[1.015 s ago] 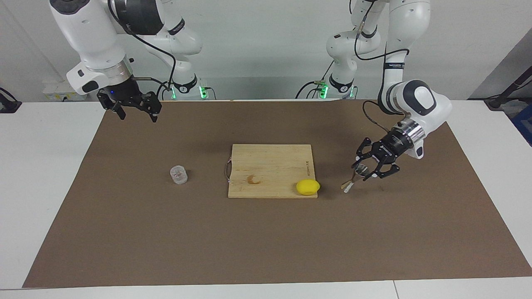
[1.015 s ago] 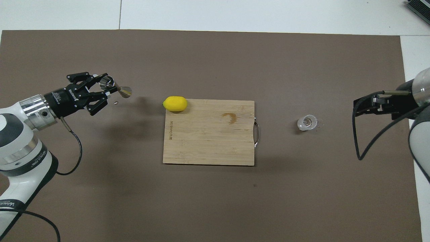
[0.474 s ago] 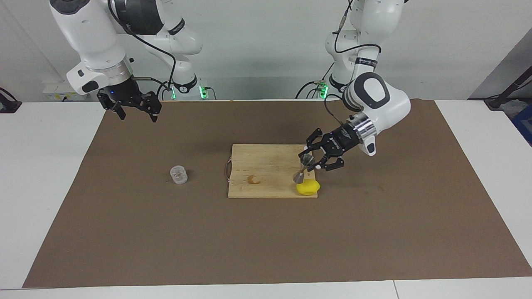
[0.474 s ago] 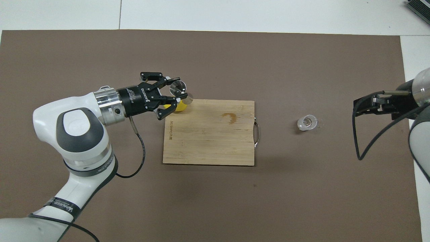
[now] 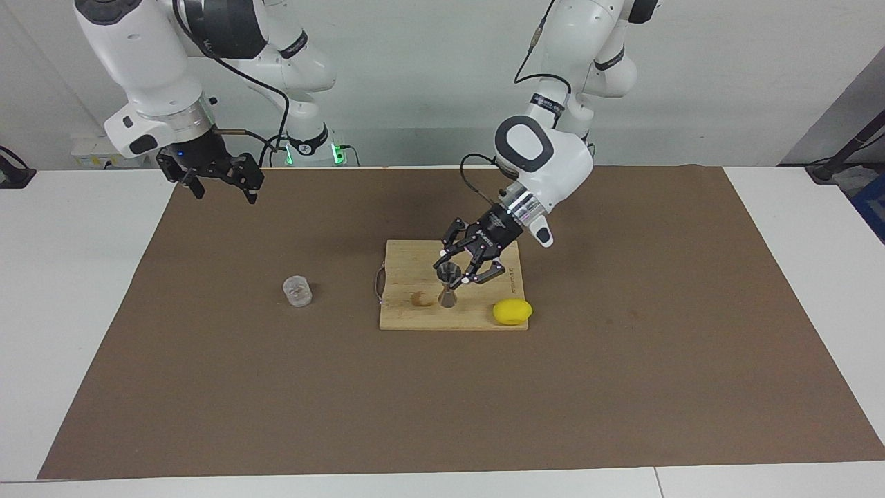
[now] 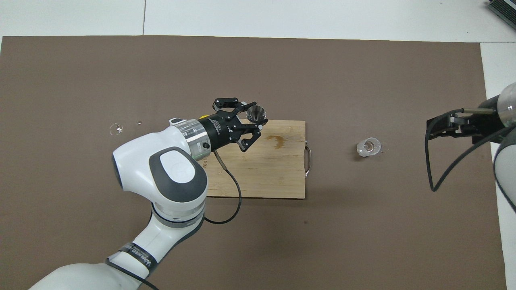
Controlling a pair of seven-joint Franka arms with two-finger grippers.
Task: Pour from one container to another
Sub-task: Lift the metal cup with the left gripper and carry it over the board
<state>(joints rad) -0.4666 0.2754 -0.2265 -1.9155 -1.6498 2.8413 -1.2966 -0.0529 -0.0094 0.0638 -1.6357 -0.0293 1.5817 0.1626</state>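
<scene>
Next, I set the steel jigger on the cutting board at the brown stain's handle-side edge (image 6: pixel 284 140) using my left gripper.
The steel jigger (image 5: pixel 448 285) (image 6: pixel 256 113) stands upright in my left gripper (image 5: pixel 453 274) (image 6: pixel 252 117), which is shut on its upper cone. It is over the wooden cutting board (image 5: pixel 408 315) (image 6: pixel 262 173), near the board's edge farthest from the robots; I cannot tell whether its base touches the wood. The small clear glass cup (image 5: pixel 297 290) (image 6: pixel 369 146) stands alone on the brown mat toward the right arm's end of the table. My right gripper (image 5: pixel 221 188) (image 6: pixel 433 129) waits open and holding nothing, over the mat at the right arm's end.
A yellow lemon (image 5: pixel 512 311) lies on the board's corner toward the left arm's end. A brown stain (image 6: pixel 276 141) marks the board. A faint wet ring (image 6: pixel 117 129) shows on the mat toward the left arm's end.
My left arm has carried the jigger from the mat at its own end, past the lemon, to over the board, and turned it from tilted to upright. The right arm barely moved.
</scene>
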